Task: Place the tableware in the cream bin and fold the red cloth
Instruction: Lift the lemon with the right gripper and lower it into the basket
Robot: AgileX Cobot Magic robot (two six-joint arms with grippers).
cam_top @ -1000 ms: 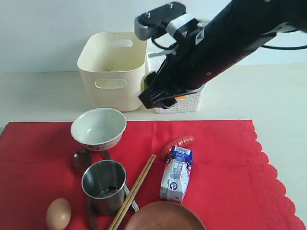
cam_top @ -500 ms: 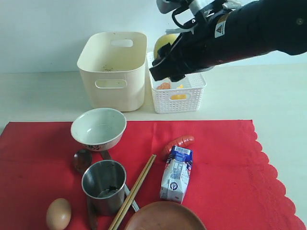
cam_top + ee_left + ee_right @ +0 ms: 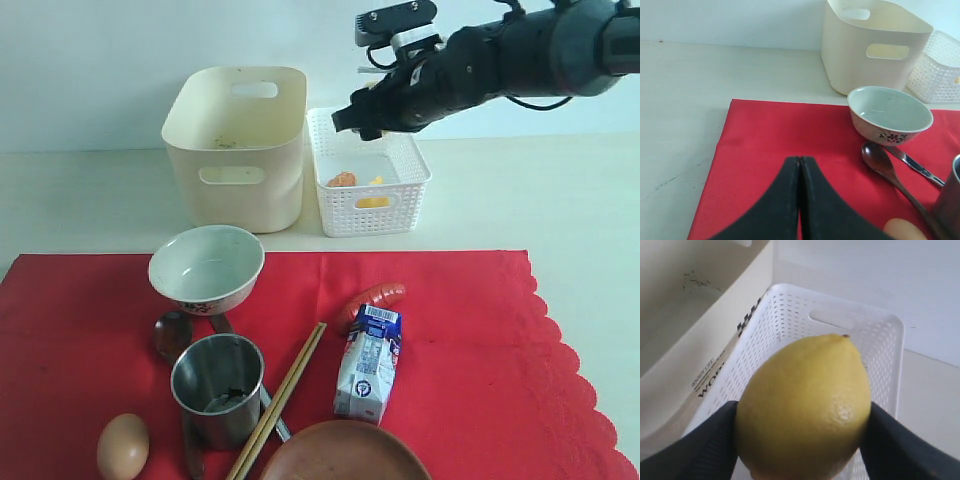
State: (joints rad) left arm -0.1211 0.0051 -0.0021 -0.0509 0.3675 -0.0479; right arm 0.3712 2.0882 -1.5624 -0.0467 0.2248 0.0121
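The yellow lemon in my right gripper should be let go in the white lattice basket (image 3: pixel 383 170), at a spot just behind the small yellow piece.
On the red cloth (image 3: pixel 470 340) lie the white bowl (image 3: pixel 206 268), steel cup (image 3: pixel 217 385), dark spoon (image 3: pixel 171 333), knife (image 3: pixel 272 410), chopsticks (image 3: pixel 285 390) and brown plate (image 3: pixel 345 455). The cream bin (image 3: pixel 235 145) stands behind them, holding no tableware. My right gripper (image 3: pixel 365 122) hangs over the white lattice basket (image 3: pixel 372 190), shut on a yellow lemon (image 3: pixel 805 385). My left gripper (image 3: pixel 799 160) is shut with nothing in it, low over the cloth's (image 3: pixel 765 135) left part, short of the bowl (image 3: pixel 889 114) and spoon (image 3: pixel 880 159).
An egg (image 3: pixel 122 447), a sausage (image 3: pixel 372 298) and a milk carton (image 3: pixel 368 362) also lie on the cloth. The basket holds small orange and yellow pieces. It stands just right of the bin. Bare table surrounds the cloth on the left, right and back.
My right arm has moved toward the back and a little to the right with the lemon, from high in front of the basket to above it. The left gripper stays shut.
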